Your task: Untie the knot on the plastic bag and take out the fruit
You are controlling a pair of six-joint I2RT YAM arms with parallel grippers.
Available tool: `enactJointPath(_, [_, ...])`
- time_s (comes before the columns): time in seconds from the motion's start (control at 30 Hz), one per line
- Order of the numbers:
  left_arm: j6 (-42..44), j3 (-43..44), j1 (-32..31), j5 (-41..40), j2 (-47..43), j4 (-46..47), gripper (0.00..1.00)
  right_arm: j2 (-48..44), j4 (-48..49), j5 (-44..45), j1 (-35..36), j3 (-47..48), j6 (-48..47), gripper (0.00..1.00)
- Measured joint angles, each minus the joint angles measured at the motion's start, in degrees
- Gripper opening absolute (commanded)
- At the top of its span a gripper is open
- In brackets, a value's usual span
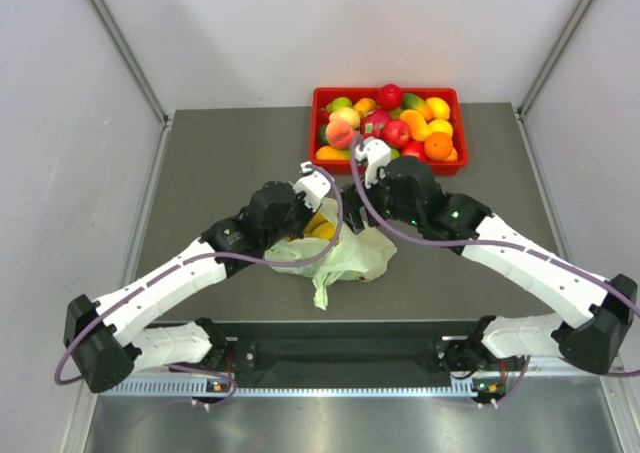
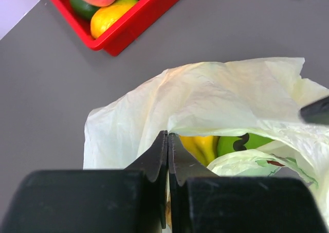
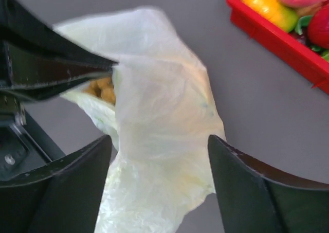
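The bag's crumpled opening is too narrow to take the fruit out, so my right gripper needs to first grab the bag's far edge [image 1: 331, 206] and pull it wide.
The pale green plastic bag [image 1: 345, 256] lies crumpled on the grey table between both arms, its mouth open. No tied knot shows; one loose handle tail [image 1: 322, 291] points toward me. My left gripper [image 2: 168, 135] is shut on the bag's [image 2: 216, 94] far edge and holds it up. Inside show the yellow banana bunch [image 2: 203, 146] and a green, dark-marked fruit [image 2: 249, 142]. My right gripper [image 3: 159, 138] is open, its jaws on either side of a raised fold of the bag [image 3: 159, 125]. Tan berries [image 3: 103, 91] peek out beside the left gripper's fingers [image 3: 77, 71].
The red tray [image 1: 385, 95] full of apples, oranges and a peach stands just behind the bag at the table's far side. It also shows in the left wrist view [image 2: 133, 24] and the right wrist view [image 3: 272, 35]. Grey walls flank the table.
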Motion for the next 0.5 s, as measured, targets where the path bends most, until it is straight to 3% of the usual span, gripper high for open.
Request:
enactJointPath(0.07, [-1.33,-0.81,0.00,-1.07,-1.46,-0.02,0.00,-1.49,0.94,1.97,0.00,0.00,1.90,0.83])
enactJointPath(0.5, [-11.52,-1.57,0.02,-5.33,-5.55,0.85,0.00,-2.49,1.53,5.66,3.41,-2.54,12.26,0.90])
